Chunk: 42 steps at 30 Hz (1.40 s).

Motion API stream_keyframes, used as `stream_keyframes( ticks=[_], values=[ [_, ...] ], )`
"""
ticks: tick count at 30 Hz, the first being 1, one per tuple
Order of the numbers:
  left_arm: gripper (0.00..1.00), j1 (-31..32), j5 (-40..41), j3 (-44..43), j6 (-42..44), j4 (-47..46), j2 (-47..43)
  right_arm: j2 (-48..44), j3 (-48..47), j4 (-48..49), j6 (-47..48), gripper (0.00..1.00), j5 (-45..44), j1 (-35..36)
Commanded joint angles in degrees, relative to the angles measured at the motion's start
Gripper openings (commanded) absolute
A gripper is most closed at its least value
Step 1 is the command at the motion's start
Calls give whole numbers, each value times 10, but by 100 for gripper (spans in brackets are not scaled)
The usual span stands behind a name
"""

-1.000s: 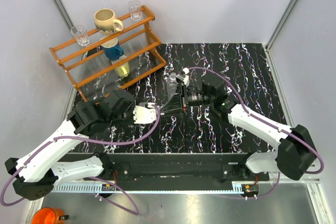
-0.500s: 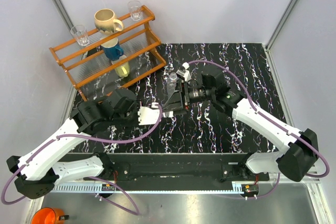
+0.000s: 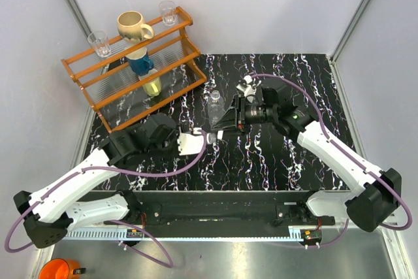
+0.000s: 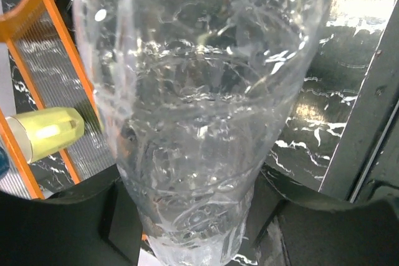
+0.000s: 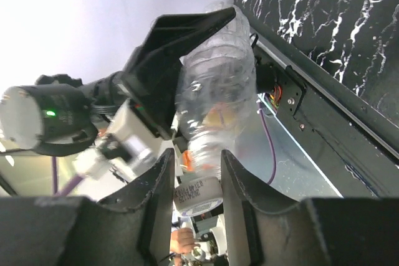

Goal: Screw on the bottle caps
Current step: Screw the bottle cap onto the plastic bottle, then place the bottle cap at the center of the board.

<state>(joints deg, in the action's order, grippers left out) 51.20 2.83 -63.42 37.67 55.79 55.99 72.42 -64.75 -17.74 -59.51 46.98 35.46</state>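
Note:
The white bottle cap, already off the bottle's neck, will go down on the black marbled table (image 3: 233, 163) near its front edge, placed there by my right gripper.
A clear ribbed bottle (image 4: 199, 104) fills the left wrist view, and my left gripper (image 4: 193, 216) is shut on its lower body. In the right wrist view the same bottle (image 5: 215, 91) points its neck at me, with a white bottle cap (image 5: 198, 194) just off the neck. My right gripper (image 5: 198, 196) is shut on that cap, both fingers against its sides. From above, the left gripper (image 3: 209, 138) and right gripper (image 3: 221, 127) meet over the middle of the table. A second clear bottle (image 3: 214, 101) stands upright just behind them.
An orange wooden rack (image 3: 189, 47) stands at the back left. It carries a cream mug (image 3: 132, 26), two drinking glasses (image 3: 99, 42) (image 3: 168, 11), a blue cup (image 3: 140, 63) and a yellow cup (image 3: 152, 85). Grey walls close in the black marbled table (image 3: 307, 89).
Both grippers have moved right and a little farther from the near edge, carrying the held bottle with them. The left arm has stretched out; the right wrist has drawn back towards the right.

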Motion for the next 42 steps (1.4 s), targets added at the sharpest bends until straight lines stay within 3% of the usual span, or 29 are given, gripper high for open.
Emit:
stream_keyframes(
  ticks=[1, 9, 15, 19, 23, 34, 42],
  values=[
    [21, 1, 66, 53, 12, 62, 4, -36, -38, -28, -26, 8, -28, -22],
    [18, 0, 32, 83, -28, 23, 15, -42, -3, -108, -28, 4, -47, -22],
    [15, -23, -104, 25, -62, 43, -2, -1, -14, -160, 142, 6, -32, -32],
    [15, -26, -151, -9, -49, 71, -2, 3, -27, -167, 281, 6, -50, -32],
    [15, -27, -174, -28, -37, 88, 10, -18, -24, -156, 331, 6, -72, -24],
    [15, -28, -173, -12, -38, 89, 33, -22, -33, -123, 278, 7, -28, -24],
    [13, -27, -175, -7, -88, 49, 62, -18, -34, -122, 260, 6, -53, -3]
  ],
)
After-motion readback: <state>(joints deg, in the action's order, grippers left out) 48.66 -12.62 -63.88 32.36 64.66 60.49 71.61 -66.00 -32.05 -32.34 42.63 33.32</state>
